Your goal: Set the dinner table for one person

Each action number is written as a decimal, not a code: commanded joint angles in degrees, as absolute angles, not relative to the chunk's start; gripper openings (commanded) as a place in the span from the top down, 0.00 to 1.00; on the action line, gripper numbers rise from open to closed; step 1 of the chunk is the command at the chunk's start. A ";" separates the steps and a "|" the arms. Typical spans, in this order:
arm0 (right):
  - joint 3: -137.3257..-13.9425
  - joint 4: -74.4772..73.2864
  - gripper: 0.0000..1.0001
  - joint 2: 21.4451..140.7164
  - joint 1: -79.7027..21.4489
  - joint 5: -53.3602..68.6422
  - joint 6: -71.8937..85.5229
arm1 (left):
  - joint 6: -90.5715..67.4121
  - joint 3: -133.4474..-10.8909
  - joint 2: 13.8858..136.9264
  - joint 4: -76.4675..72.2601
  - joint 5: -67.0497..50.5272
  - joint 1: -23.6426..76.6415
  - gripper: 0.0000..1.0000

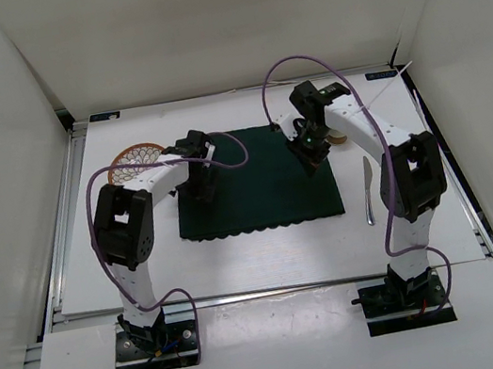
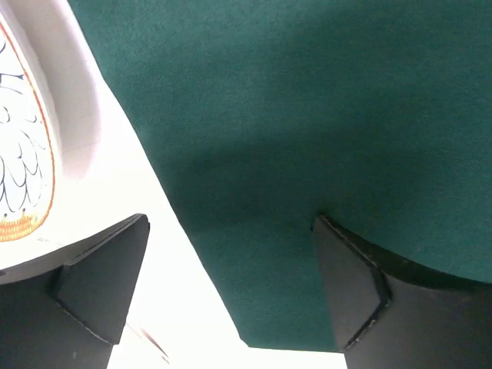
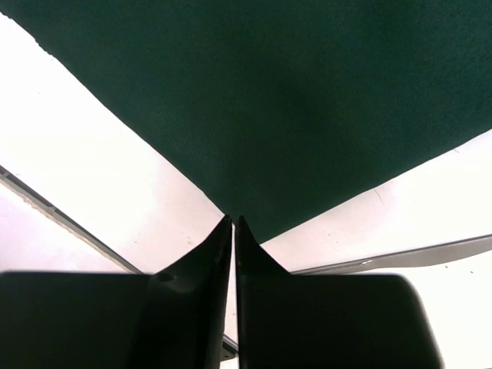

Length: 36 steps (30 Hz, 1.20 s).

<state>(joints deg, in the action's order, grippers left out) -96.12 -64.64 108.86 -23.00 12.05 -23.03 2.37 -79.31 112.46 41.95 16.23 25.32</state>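
My left gripper is to go to the patterned plate next and close on the plate's orange rim (image 1: 111, 177), on the side farthest from the placemat.
The white dinner table (image 1: 241, 262) carries a dark green placemat (image 1: 255, 178) at its middle. My left gripper (image 1: 204, 189) hangs low over the placemat's left edge. In the left wrist view it (image 2: 231, 223) is open and empty, with one finger over the table (image 2: 154, 292) and the other over the placemat (image 2: 307, 115). My right gripper (image 1: 311, 156) is above the placemat's right side. In the right wrist view its fingers (image 3: 233, 221) are pressed together right at the corner of the placemat (image 3: 269, 92).
A patterned plate with an orange rim (image 1: 135, 158) lies at the far left, partly behind my left arm, and it also shows in the left wrist view (image 2: 19, 154). A metal knife (image 1: 367, 190) lies right of the placemat. A beige object (image 1: 340, 137) shows behind my right arm.
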 commanded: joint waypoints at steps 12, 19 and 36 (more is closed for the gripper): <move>-96.86 -65.30 0.69 108.11 -22.50 10.37 -26.80 | 1.76 -83.03 95.90 41.75 18.46 23.13 0.00; -108.61 -65.83 0.42 101.17 -15.22 12.66 -24.18 | 7.90 -92.46 91.05 46.92 3.54 -0.75 0.00; -106.79 -71.63 0.00 74.45 3.78 0.89 -25.40 | 5.19 -98.09 113.99 48.96 -44.11 -33.05 0.00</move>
